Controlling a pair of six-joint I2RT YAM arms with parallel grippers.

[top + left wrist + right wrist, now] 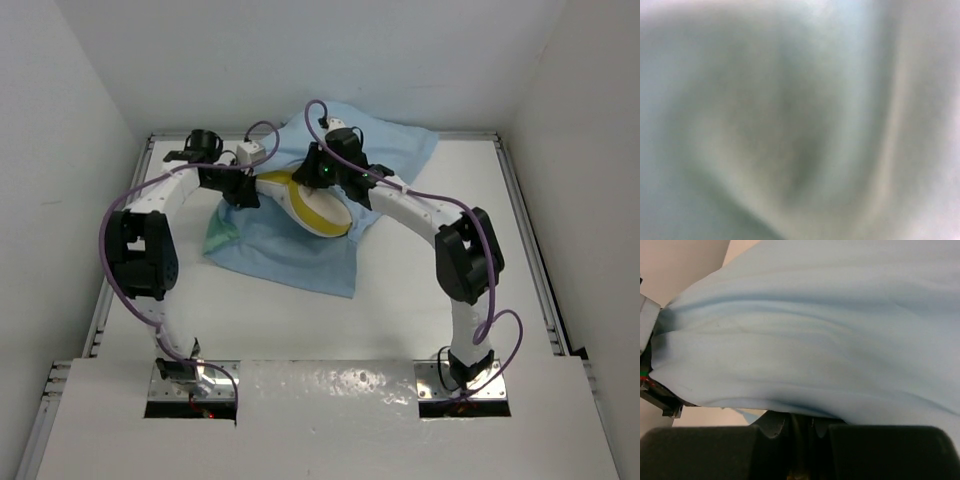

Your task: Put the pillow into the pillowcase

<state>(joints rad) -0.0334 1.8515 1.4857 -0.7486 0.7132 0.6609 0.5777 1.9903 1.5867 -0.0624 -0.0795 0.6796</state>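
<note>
Next, my right gripper lets go of the pillow in the light blue pillowcase's opening point(297, 238), against the cloth that is spread toward the pillowcase's near edge.
The light blue pillowcase point(290, 255) lies bunched at the back middle of the table, a sea-green corner showing at its left. The pillow point(325, 212) shows from the case's mouth as a cream face with a yellow band; the rest is hidden by cloth. My left gripper point(248, 190) is at the left edge of that mouth. In the left wrist view only blurred pillowcase point(790, 125) cloth shows, and the fingers are hidden. My right gripper point(322, 178) is above the pillow's top. Its jaws point(802, 422) are nearly together, with pillowcase point(815, 340) cloth pulled taut over them.
White walls close the table in on the left, back and right. Metal rails point(525, 230) run along the table's sides. Purple cables point(430, 195) loop off both arms. The arm bases point(195, 385) sit at the near edge.
</note>
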